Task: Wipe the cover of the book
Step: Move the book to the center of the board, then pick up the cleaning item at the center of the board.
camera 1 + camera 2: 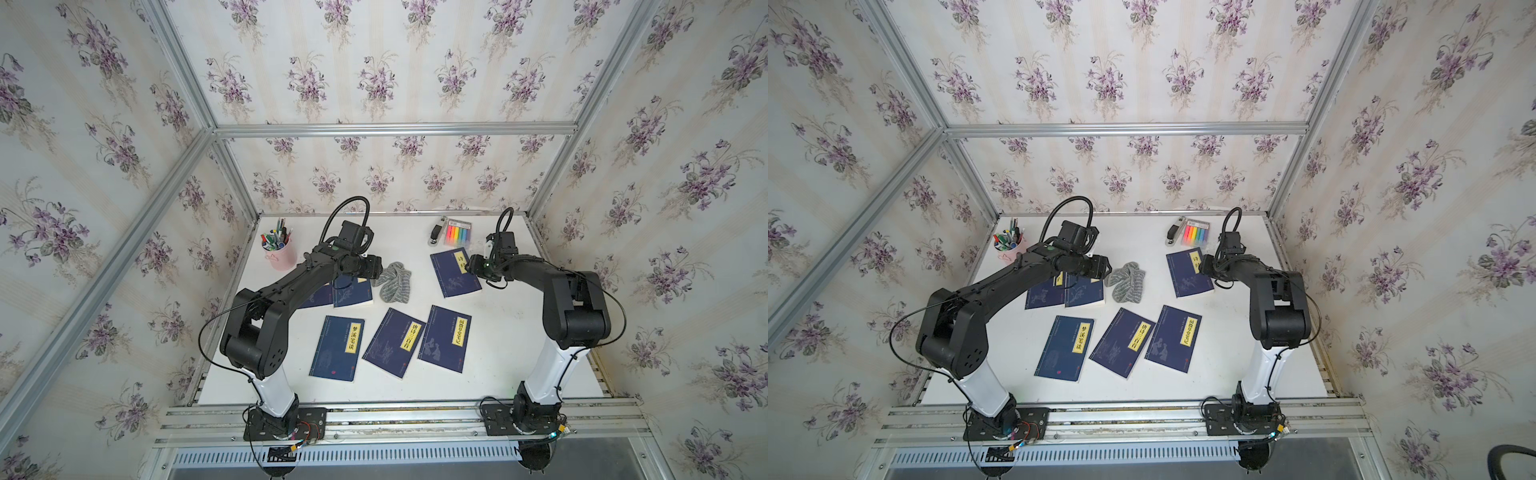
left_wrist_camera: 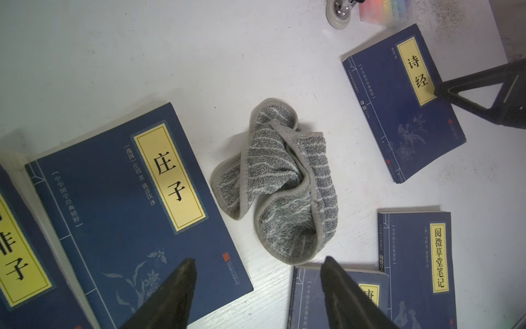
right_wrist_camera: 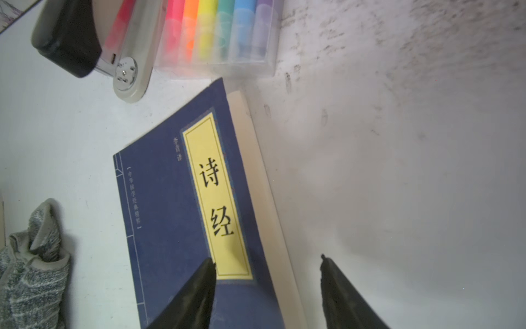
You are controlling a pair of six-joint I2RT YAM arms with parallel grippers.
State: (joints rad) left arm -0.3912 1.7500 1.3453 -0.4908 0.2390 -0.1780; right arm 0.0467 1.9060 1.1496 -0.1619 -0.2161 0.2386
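Observation:
Next, my right gripper should move the blue book at its fingers left toward the center of the table, because the book still lies too far right and it's too early to pick up the grey striped cloth (image 1: 396, 280) (image 3: 37, 266).
A crumpled grey striped cloth (image 1: 392, 280) (image 2: 279, 182) lies on the white table between the two arms. My left gripper (image 2: 257, 260) hovers just short of the cloth, open, with nothing between its fingers. A dark blue book (image 1: 455, 272) (image 3: 199, 213) with a yellow title label lies flat at the back right. My right gripper (image 3: 267, 259) is open over that book's long page edge, one finger above the cover and the other above bare table. From the left wrist view, one right finger (image 2: 484, 94) reaches the label's end.
Two blue books (image 1: 351, 291) lie under the left wrist and three more (image 1: 395, 343) lie nearer the front. A pink pen cup (image 1: 279, 253) stands back left. A stapler (image 1: 437, 232) and a highlighter box (image 1: 458, 232) sit behind the right-hand book. Papered walls enclose the table.

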